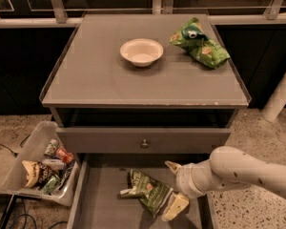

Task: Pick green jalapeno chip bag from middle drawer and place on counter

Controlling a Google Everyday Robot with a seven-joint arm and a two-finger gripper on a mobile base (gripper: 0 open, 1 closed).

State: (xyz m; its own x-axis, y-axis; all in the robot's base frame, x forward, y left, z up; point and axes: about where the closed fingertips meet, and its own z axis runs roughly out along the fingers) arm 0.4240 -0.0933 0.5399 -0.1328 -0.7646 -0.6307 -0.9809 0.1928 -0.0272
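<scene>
Next, I close my gripper on the green jalapeno chip bag by the end (165,196) opposite its whitish end, inside the open middle drawer.
The green jalapeno chip bag (148,191) lies wrinkled on the floor of the open middle drawer (102,199), its whitish end to the left. My gripper (174,187) reaches in from the right, just right of the bag, with one finger (172,166) above and one finger (175,207) below the bag's right end, spread apart and not closed on it. The counter (100,75) is the grey cabinet top above.
A white bowl (141,51) and a brighter green bag (199,48) sit on the counter. A drawer front with a round knob (144,143) is above the open drawer. A grey bin (43,163) of snacks stands at the left on the floor.
</scene>
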